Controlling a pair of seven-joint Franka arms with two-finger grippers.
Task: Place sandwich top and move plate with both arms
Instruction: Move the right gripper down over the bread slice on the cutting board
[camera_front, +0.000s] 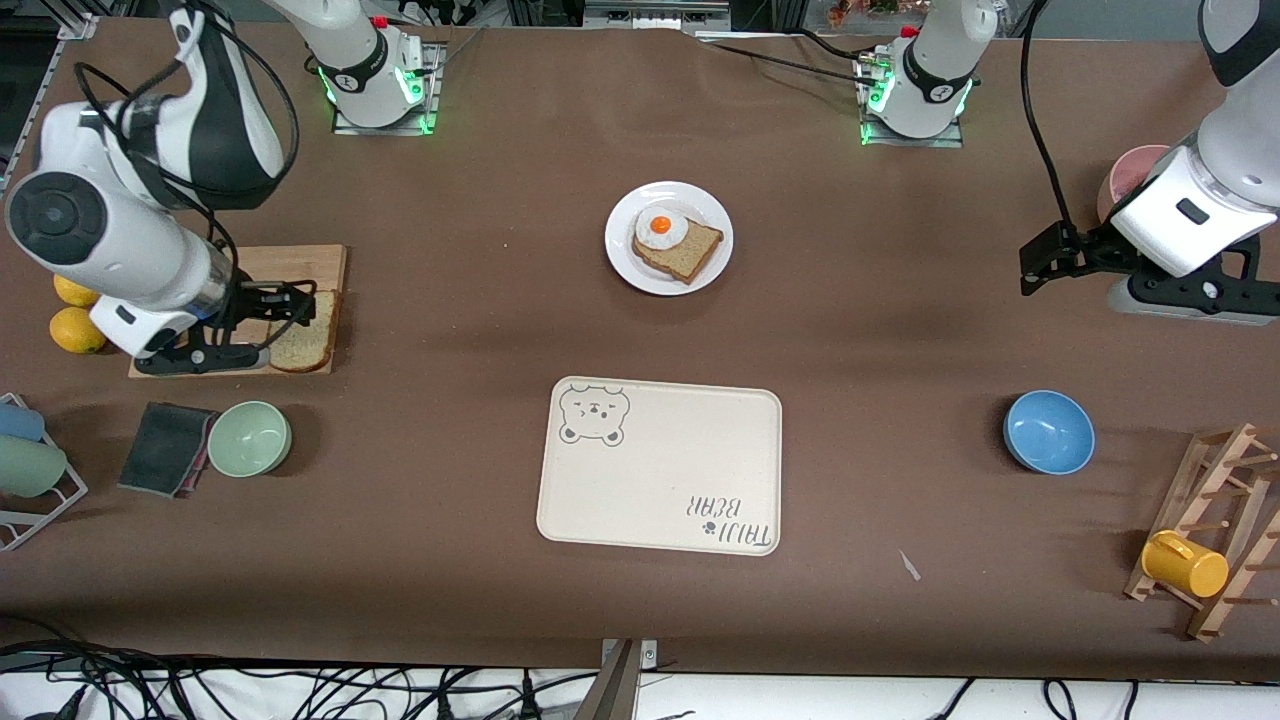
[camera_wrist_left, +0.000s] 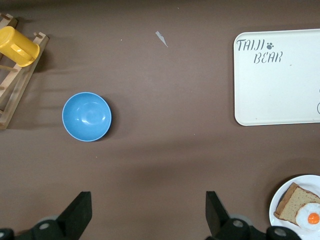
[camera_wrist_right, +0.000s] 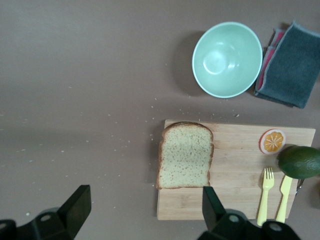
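Observation:
The sandwich top's side crust (camera_front: 335, 319) (camera_wrist_right: 159, 169), the one facing the white plate, is next for my right gripper to go to and close on.
The sandwich top (camera_front: 304, 342) is a light tan speckled slice lying flat on a wooden cutting board (camera_front: 300, 262) at the right arm's end of the table. My right gripper (camera_front: 298, 303) hangs open over the board's edge beside the slice. In the right wrist view one of its fingers (camera_wrist_right: 214, 206) is over the board by the sandwich top (camera_wrist_right: 186, 155), and the other is over the table. The white plate (camera_front: 625, 262) sits mid-table and carries a darker slice with a fried egg. My left gripper (camera_front: 1040, 265) is open and holds nothing, over bare table toward the left arm's end.
A cream bear-print tray (camera_front: 660, 465) lies nearer the front camera than the plate. A blue bowl (camera_front: 1048, 432) and a wooden rack with a yellow mug (camera_front: 1185, 563) are toward the left arm's end. A green bowl (camera_front: 250, 438), dark cloth (camera_front: 165, 448) and lemons (camera_front: 78, 330) surround the board.

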